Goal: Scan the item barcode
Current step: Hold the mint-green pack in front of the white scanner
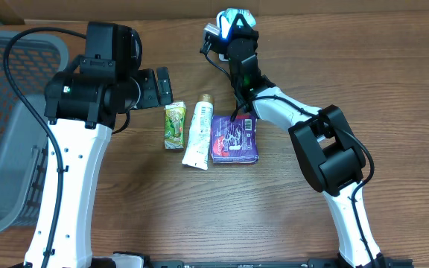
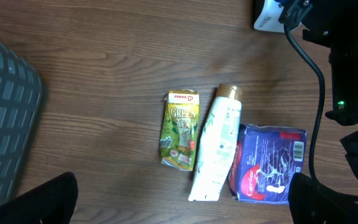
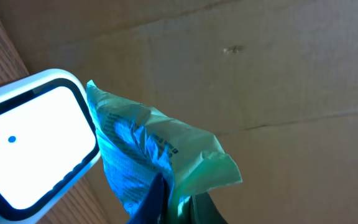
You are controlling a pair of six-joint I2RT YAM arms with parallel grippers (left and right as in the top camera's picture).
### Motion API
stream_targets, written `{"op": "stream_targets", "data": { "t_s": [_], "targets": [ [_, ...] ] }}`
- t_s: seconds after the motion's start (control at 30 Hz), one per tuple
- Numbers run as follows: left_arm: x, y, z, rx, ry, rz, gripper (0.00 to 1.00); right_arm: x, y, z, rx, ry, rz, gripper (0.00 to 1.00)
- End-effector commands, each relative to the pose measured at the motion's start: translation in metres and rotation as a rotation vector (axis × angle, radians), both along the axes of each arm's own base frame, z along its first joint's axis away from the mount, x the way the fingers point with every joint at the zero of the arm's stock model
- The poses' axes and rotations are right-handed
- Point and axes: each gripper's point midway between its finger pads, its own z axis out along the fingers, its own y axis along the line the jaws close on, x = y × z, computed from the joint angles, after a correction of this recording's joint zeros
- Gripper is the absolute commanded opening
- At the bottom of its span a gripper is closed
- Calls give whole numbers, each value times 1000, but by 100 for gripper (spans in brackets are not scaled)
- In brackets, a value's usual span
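Next, my right gripper sets the green packet, now held up beside the scanner, on the bare table, far past the purple pack [image 1: 359,138] from the white tube.
My right gripper [image 3: 176,200] is shut on a thin green packet [image 3: 154,146], tinted blue by the light. It holds the packet up right beside the white scanner [image 3: 33,146], whose face glows. From overhead, the packet [image 1: 237,16] sits at the far edge next to the scanner [image 1: 213,31]. My left gripper [image 2: 182,211] hangs open above the table with nothing between its fingers. Just beyond it lie a green tea sachet [image 2: 180,129], a white tube [image 2: 216,152] and a purple pack [image 2: 269,163] with its barcode facing up.
A grey mesh basket [image 1: 6,126] stands at the left edge of the table. The sachet [image 1: 174,125], tube [image 1: 198,135] and purple pack [image 1: 234,138] lie side by side mid-table. A cardboard wall [image 3: 260,74] backs the scanner.
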Motion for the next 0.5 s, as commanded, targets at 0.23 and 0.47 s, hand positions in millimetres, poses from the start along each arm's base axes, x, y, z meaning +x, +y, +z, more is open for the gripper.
{"op": "stream_targets", "data": {
  "t_s": [0.23,0.47],
  "targets": [
    [3,3,5,5,-16,17,100,-11,-6,48,-17,6,-47,4],
    [3,3,5,5,-17,16,100,-59,-41,157,310,47,-77,4]
  ]
}}
